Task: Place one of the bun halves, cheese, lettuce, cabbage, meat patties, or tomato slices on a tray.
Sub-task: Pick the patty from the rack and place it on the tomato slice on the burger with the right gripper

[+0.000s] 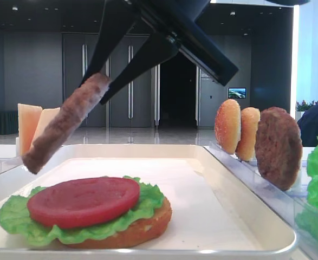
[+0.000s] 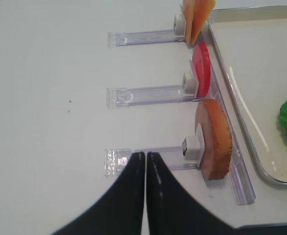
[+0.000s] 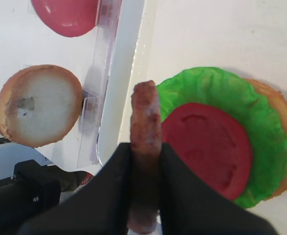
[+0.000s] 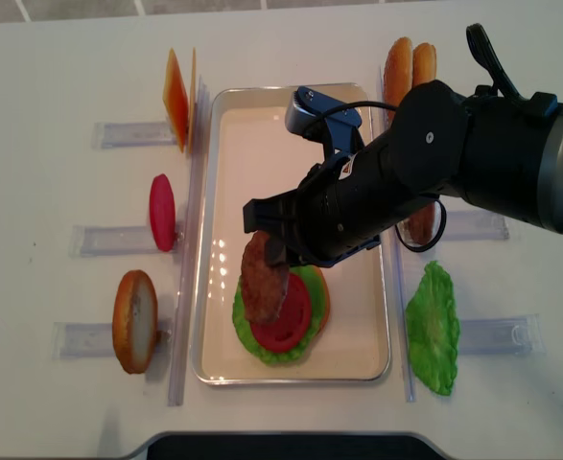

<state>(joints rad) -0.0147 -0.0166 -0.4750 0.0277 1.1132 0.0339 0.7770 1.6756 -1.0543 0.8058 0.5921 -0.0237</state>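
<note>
The robot's right gripper will put the meat patty down on the tomato slice atop the lettuce [image 4: 283,303] [image 3: 208,146].
My right gripper [image 3: 145,147] [image 1: 102,86] [image 4: 265,244] is shut on a dark-brown meat patty [image 3: 145,115] [image 1: 66,127] [image 4: 260,280], gripped by its edge and hanging tilted above the cream tray [image 4: 262,144] [image 1: 229,179]. On the tray below lies a stack: a bun half [image 1: 142,227], lettuce [image 3: 207,85] [image 1: 18,216] and a tomato slice [image 3: 207,147] [image 1: 83,200] [image 4: 289,316]. The patty hangs over the stack's left edge, apart from it. My left gripper [image 2: 146,155] is shut and empty above the table, left of the tray.
Clear racks left of the tray hold cheese [image 4: 177,88] [image 2: 197,14], a tomato slice [image 4: 162,213] [image 2: 201,76] and a bun half [image 4: 134,321] [image 2: 214,139]. On the right stand two bun halves [image 4: 398,62] [image 1: 228,125], another patty [image 1: 278,146] and a lettuce leaf [image 4: 432,331].
</note>
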